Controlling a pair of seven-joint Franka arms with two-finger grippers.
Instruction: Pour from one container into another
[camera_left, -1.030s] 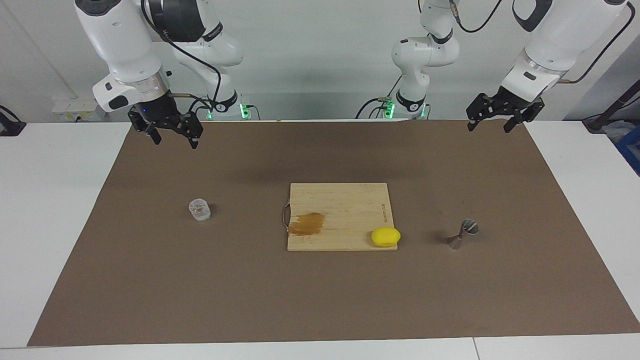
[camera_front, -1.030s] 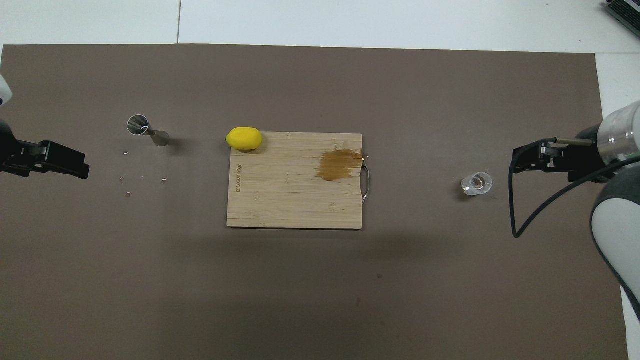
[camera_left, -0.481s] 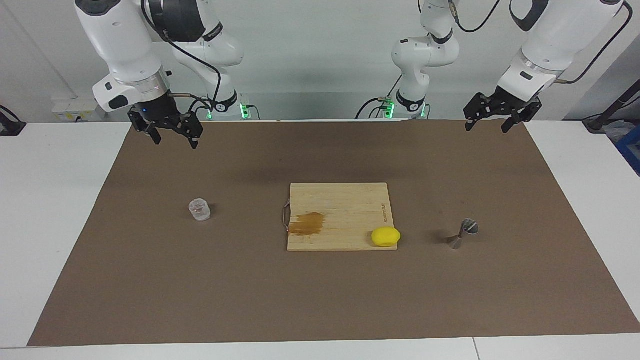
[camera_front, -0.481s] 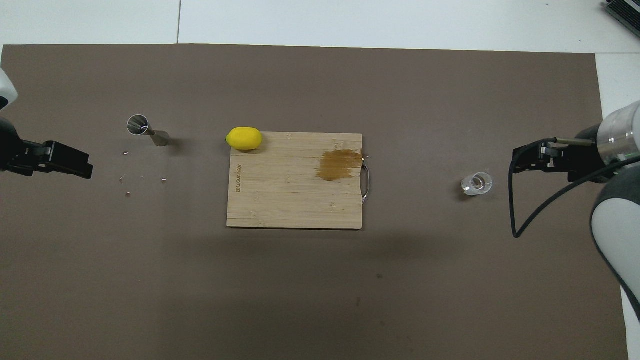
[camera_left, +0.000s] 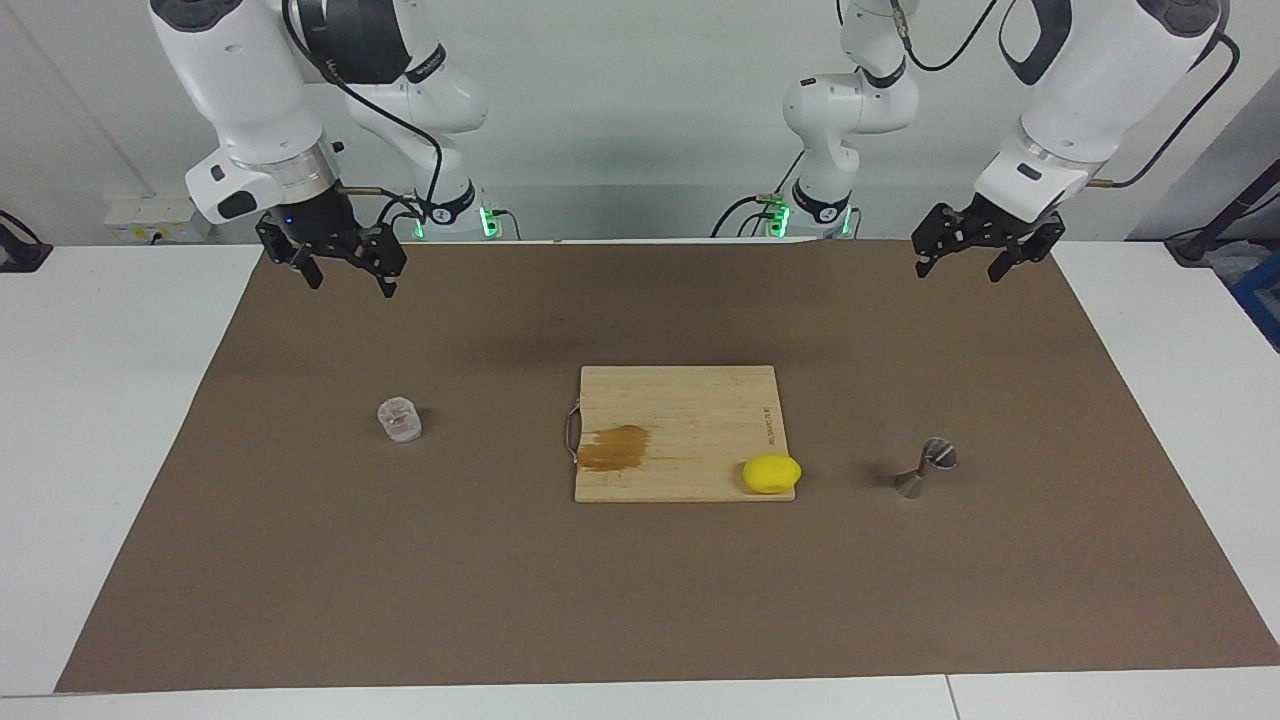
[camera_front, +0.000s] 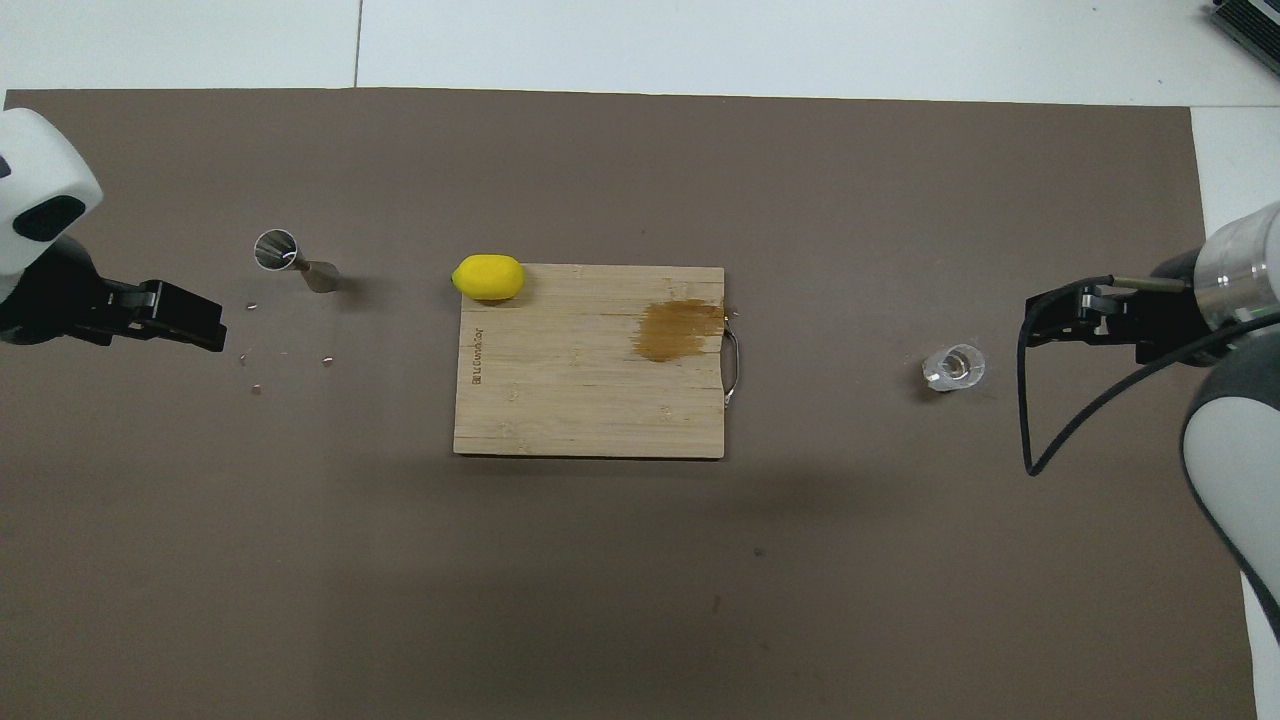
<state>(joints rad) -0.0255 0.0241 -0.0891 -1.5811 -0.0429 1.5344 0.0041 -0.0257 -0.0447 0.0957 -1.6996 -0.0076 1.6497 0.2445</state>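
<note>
My left gripper will go to the steel hourglass jigger next and close around the jigger's upper cup (camera_front: 284, 254), a little below its open top.
The small clear glass tumbler (camera_left: 400, 420) stands on the brown mat toward the right arm's end; it also shows in the overhead view (camera_front: 953, 367). The steel hourglass jigger (camera_left: 925, 468) stands on the mat toward the left arm's end, and in the overhead view (camera_front: 290, 258) its open top shows. My right gripper (camera_left: 346, 279) hangs open and empty high over the mat's edge by the robots, well apart from the tumbler; the overhead view shows it too (camera_front: 1040, 328). My left gripper (camera_left: 956, 270) hangs open and empty, high over the mat, well clear of the jigger (camera_front: 212, 336).
A wooden cutting board (camera_left: 700, 400) with a brown stain and a metal handle lies mid-table. A yellow lemon (camera_left: 771, 473) sits on the board's corner toward the jigger. A few small crumbs (camera_front: 252, 360) lie on the mat near the jigger.
My left gripper has moved a little toward the table's middle, still raised and open. The right arm, tumbler and jigger have not moved.
</note>
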